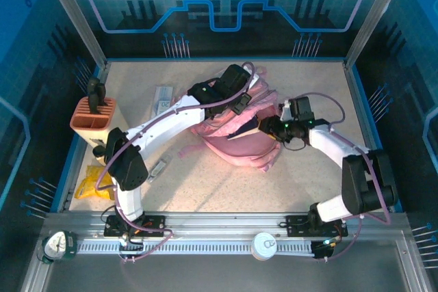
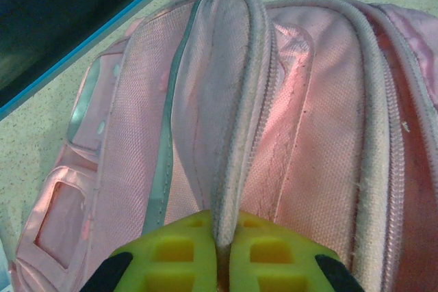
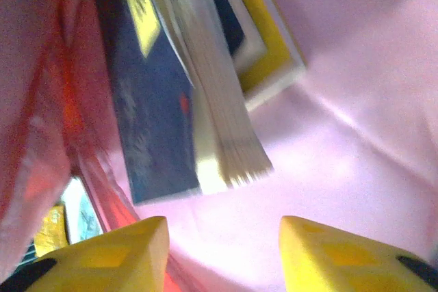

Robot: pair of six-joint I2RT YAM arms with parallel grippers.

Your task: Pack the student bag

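Next, the left gripper releases the grey-trimmed zipper flap, now held up over the bag's far side, so that it will lie down over the student bag's gaping main compartment (image 1: 249, 132).
The student bag (image 1: 241, 143) is a big pink backpack lying mid-table with its main compartment gaping toward the right. My left gripper (image 2: 225, 229) is shut on the bag's grey-trimmed zipper flap (image 2: 233, 100) and holds it up; in the top view it is over the bag's far side (image 1: 231, 85). My right gripper (image 3: 223, 239) is open inside the bag with nothing between its fingers. Just beyond its fingertips, a dark blue book (image 3: 147, 114) and a yellow-covered book (image 3: 263, 39) lie against the pink lining (image 3: 356, 100). From above, the right gripper (image 1: 268, 128) is at the bag's mouth.
A salmon-orange pen holder (image 1: 94, 118) stands at the left edge with dark items in it. A yellow packet (image 1: 91, 184) lies near the front left. A clear flat case (image 1: 163, 98) lies behind the left arm, and a small grey item (image 1: 157, 169) lies beside it.
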